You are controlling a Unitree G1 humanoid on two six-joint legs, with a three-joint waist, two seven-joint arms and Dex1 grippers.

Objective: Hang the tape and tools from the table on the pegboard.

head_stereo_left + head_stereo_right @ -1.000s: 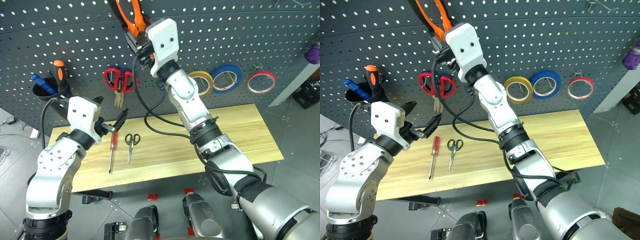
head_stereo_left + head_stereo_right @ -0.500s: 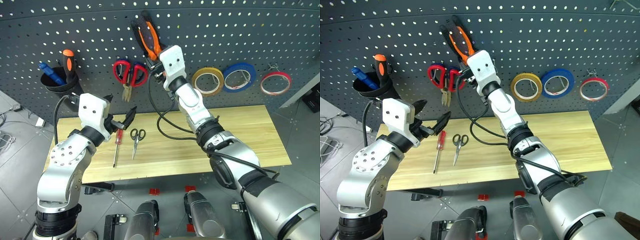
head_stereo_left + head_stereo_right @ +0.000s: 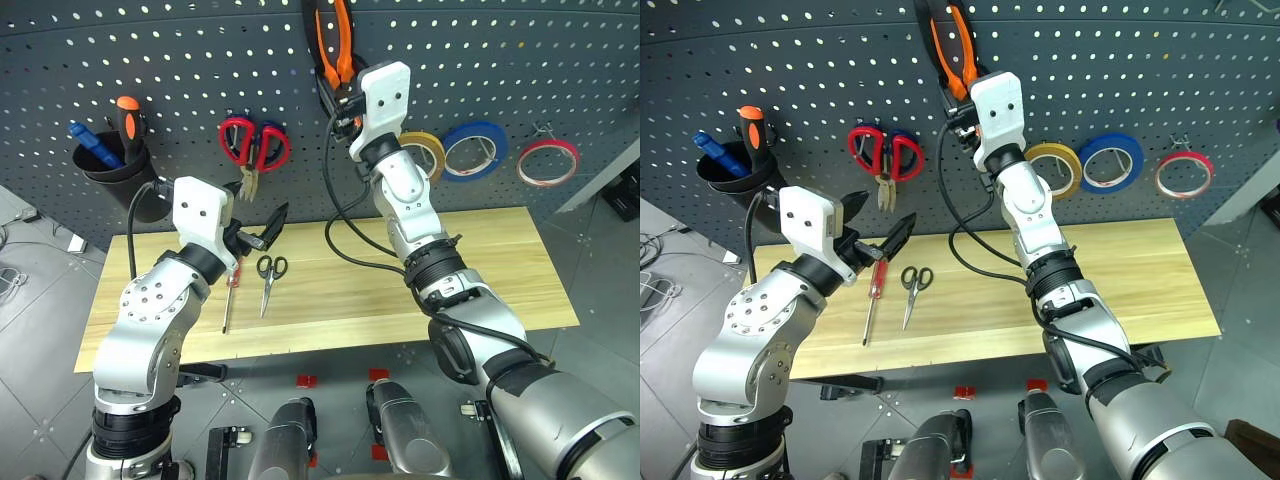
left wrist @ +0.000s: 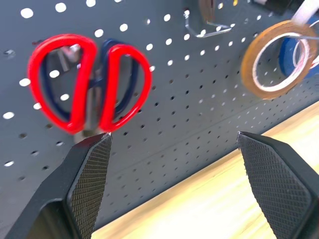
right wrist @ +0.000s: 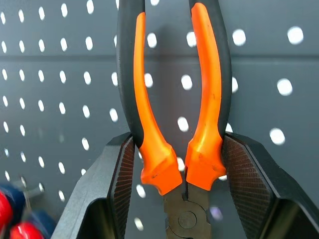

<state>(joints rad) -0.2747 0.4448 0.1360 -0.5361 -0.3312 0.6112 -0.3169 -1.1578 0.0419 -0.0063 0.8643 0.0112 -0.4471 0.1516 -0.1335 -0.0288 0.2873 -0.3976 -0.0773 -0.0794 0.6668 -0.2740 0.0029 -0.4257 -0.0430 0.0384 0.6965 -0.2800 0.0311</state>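
Observation:
The small black scissors are on the table. My left gripper goes to them next and closes on the scissors' blades [image 3: 269,283] next to their handles.
My right gripper [image 3: 343,98] is raised against the pegboard [image 3: 180,60] and shut on the orange-and-black pliers [image 3: 335,45], whose handles point up; in the right wrist view the pliers [image 5: 172,99] sit between the black pads, close to the holes. The yellowish tape [image 3: 425,160] hangs on a hook just right of that arm. On the table [image 3: 480,270] lie the small black scissors [image 3: 268,275] and the red-handled screwdriver [image 3: 230,295]. My left gripper [image 3: 252,226] hovers open just above them, empty, facing the board.
Red-handled scissors [image 3: 255,145] hang left of the pliers. A blue tape ring [image 3: 472,150] and a red tape ring [image 3: 548,163] hang to the right. At far left, a black cup [image 3: 110,170] holds an orange-and-black screwdriver. A black cable droops from my right wrist.
The camera has shifted. My right gripper has carried the pliers rightward along the pegboard, away from the red scissors. My left gripper has drifted slightly right, still open.

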